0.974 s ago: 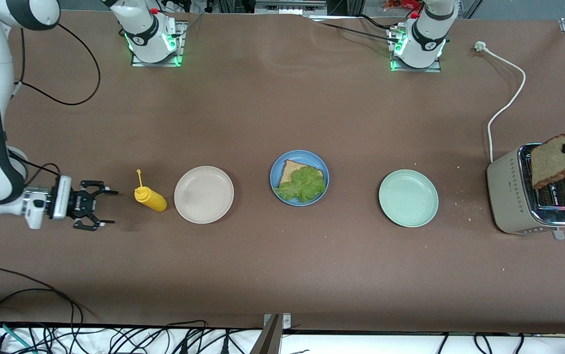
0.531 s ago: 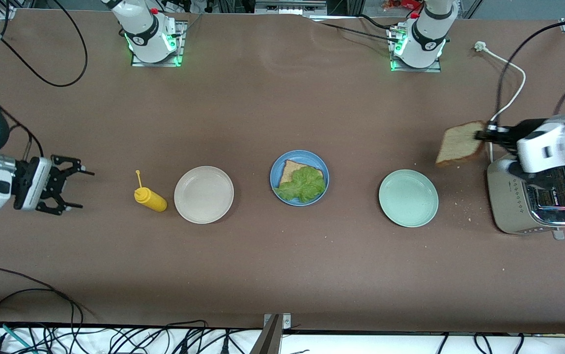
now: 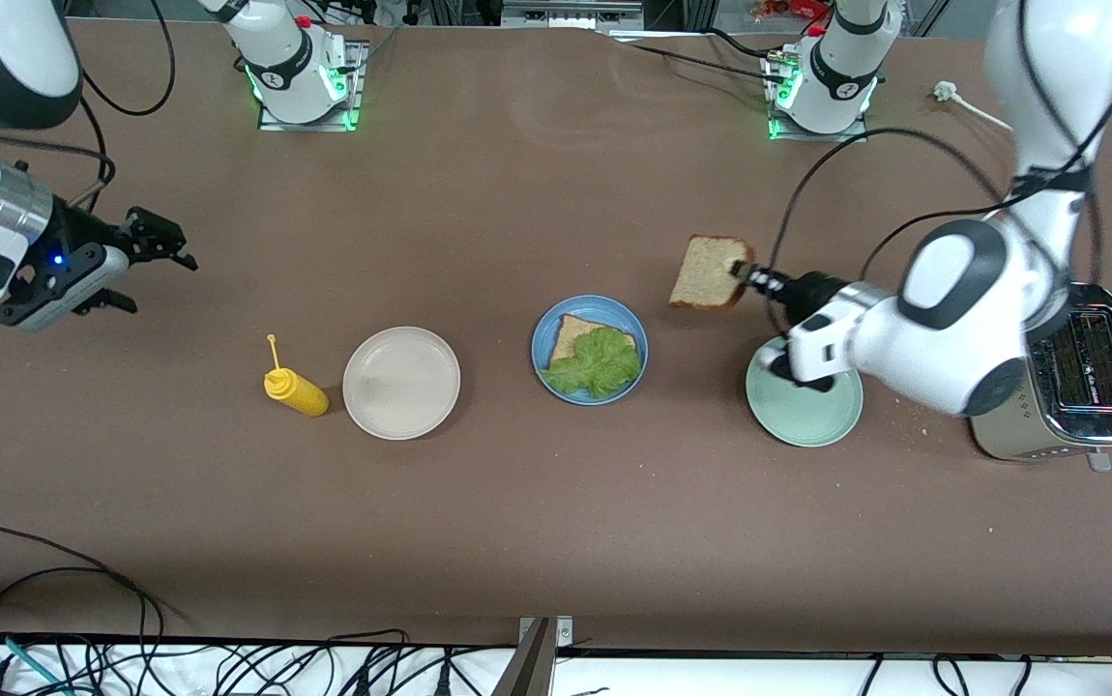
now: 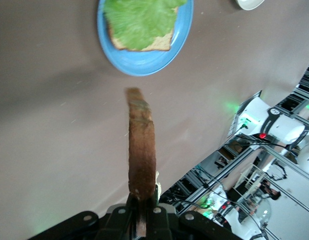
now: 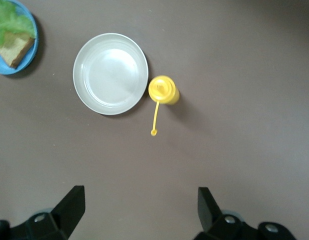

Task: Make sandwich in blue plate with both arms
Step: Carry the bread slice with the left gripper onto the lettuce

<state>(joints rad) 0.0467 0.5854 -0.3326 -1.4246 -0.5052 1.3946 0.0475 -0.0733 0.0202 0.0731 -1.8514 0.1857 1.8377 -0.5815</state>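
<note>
Next, my left gripper lets go of the second bread slice on top of the green lettuce leaf [image 3: 582, 343] [image 4: 146, 28] in the blue plate.
The blue plate [image 3: 541, 343] sits mid-table with a brown bread slice [image 3: 573, 333] and a ruffled green lettuce leaf [image 3: 600, 363] on it. My left gripper [image 3: 745, 273] is shut on a second bread slice [image 3: 708, 273], held in the air over bare table between the blue plate and the pale green one. In the left wrist view this slice [image 4: 142, 150] shows edge-on, clamped in the left gripper [image 4: 143, 220], with the blue plate [image 4: 144, 67] and lettuce [image 4: 139, 17] apart from it. My right gripper [image 3: 161, 285] hangs open and empty over the table's right-arm end; the right wrist view shows its gripper [image 5: 139, 205] open.
A beige plate [image 3: 401, 383] and a yellow squeeze bottle [image 3: 297, 391] stand toward the right arm's end. A pale green plate [image 3: 807, 420], partly under my left arm, and a toaster [image 3: 1093, 387] with its white cord lie toward the left arm's end.
My left gripper has carried the bread slice from above the toaster past the pale green plate toward the blue plate. My right gripper, still open, has drawn away from the yellow bottle.
</note>
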